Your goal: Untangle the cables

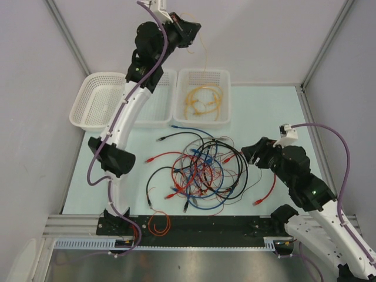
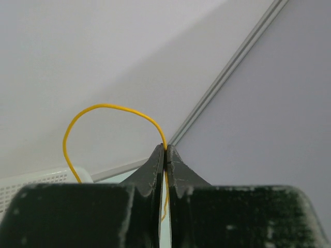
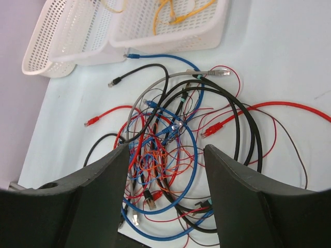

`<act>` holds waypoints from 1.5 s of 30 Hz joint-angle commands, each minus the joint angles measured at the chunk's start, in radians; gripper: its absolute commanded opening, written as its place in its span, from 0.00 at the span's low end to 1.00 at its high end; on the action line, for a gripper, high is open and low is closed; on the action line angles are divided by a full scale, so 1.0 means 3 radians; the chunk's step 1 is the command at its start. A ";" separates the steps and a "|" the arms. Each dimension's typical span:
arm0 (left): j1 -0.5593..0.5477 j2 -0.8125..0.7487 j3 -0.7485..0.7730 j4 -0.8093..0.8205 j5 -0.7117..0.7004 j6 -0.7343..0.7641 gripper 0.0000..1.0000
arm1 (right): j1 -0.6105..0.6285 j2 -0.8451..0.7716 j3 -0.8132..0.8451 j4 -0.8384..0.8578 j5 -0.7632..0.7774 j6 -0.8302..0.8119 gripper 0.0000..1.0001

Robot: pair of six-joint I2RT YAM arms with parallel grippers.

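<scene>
I need to move my right gripper to the tangle's middle (image 1: 202, 175) (image 3: 159, 158) next and grab the bunch of thin orange, red and blue cables there.
The cables (image 1: 200, 170) lie in a red, blue, black and orange tangle at the middle of the table, also seen in the right wrist view as the cables (image 3: 170, 150). My left gripper (image 1: 189, 34) is raised high at the back, above the baskets. It is shut on a thin yellow wire (image 1: 205, 56) that dangles toward the right basket. In the left wrist view the left gripper (image 2: 166, 150) pinches this yellow wire (image 2: 103, 106), which arcs up and left. My right gripper (image 1: 249, 154) hovers open at the tangle's right side; the right gripper (image 3: 165, 150) holds nothing.
Three white mesh baskets stand at the back: the right basket (image 1: 202, 72) holds yellow cables (image 1: 202, 100), with a middle basket (image 1: 161, 111) and a left basket (image 1: 97, 100) beside it. A loose orange cable (image 1: 158, 223) lies on the near rail. A red cable (image 1: 267, 191) lies under the right arm.
</scene>
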 commanded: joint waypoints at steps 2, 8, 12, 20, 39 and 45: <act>0.0117 0.0253 0.0079 0.0413 0.0158 -0.0133 0.09 | -0.0046 0.0137 0.0097 0.0057 0.0088 -0.0159 0.65; 0.0132 0.0606 0.0069 0.0521 0.0133 -0.0108 0.29 | -0.0189 0.0285 0.0102 0.0088 0.0017 -0.0287 0.65; 0.0188 0.0765 0.0069 0.0505 0.0061 -0.0118 0.59 | -0.0230 0.0382 0.0102 0.0103 -0.0065 -0.0267 0.65; 0.0112 0.0086 -0.0630 0.0919 -0.0190 0.0066 1.00 | -0.0245 0.0362 0.0097 0.0093 -0.0065 -0.0267 0.65; -0.0665 -0.3457 -0.5304 -0.0317 -0.0583 -0.0435 0.99 | 0.0177 0.1031 -0.0282 0.0568 -0.0766 0.0153 0.68; -0.0763 -0.4383 -0.6076 -0.0537 -0.0624 -0.0721 1.00 | 0.1012 0.1690 -0.0205 0.0890 -0.0335 0.0070 0.68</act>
